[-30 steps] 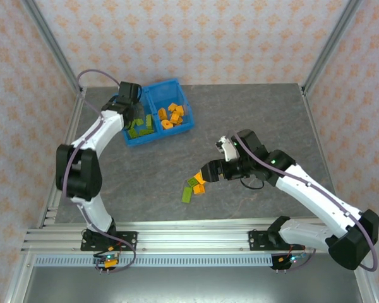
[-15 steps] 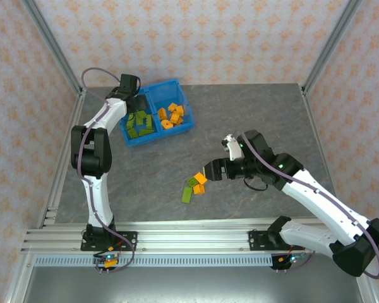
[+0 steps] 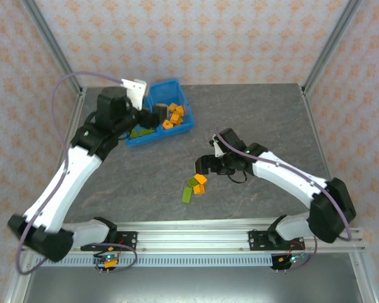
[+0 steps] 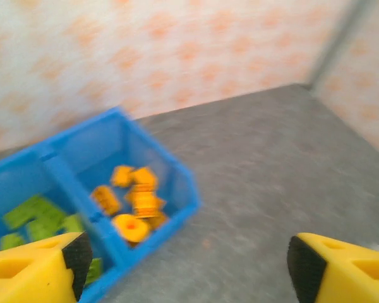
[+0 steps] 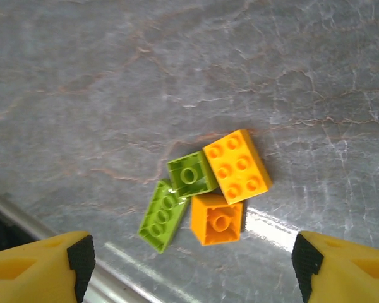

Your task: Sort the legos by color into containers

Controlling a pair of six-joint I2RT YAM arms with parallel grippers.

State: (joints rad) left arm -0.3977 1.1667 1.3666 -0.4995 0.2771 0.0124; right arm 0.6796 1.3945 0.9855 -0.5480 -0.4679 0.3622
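Note:
I will use my right gripper to part the small green brick from the large orange brick's side, where it sits tight, and grip the orange one alone (image 5: 238,166) before carrying it.
The blue bin (image 3: 175,132) stands at the back left of the table. Its left compartment holds green legos (image 3: 141,132) and its right one orange legos (image 3: 175,113). My left gripper (image 3: 154,115) hovers over the bin's middle, open and empty. In the left wrist view, which is blurred, the bin (image 4: 180,183) lies to the left with orange legos (image 4: 136,202) inside. A cluster of two orange and two green bricks (image 3: 194,186) lies mid-table. My right gripper (image 3: 206,166) hangs open just above it. The right wrist view shows the large orange brick (image 5: 237,167), small green (image 5: 191,175), long green (image 5: 164,214) and small orange (image 5: 218,219).
The grey table (image 3: 252,113) ends at an aluminium rail (image 3: 189,237) along the near edge and metal frame posts (image 3: 50,50) at the sides. Patterned walls enclose the back. A strip of the table's edge (image 5: 25,218) runs close to the brick cluster in the right wrist view.
My left arm has swung round, carrying its gripper from the bin's back-left corner to over the bin's middle. My right gripper has shifted slightly left over the cluster. The table bricks have not moved.

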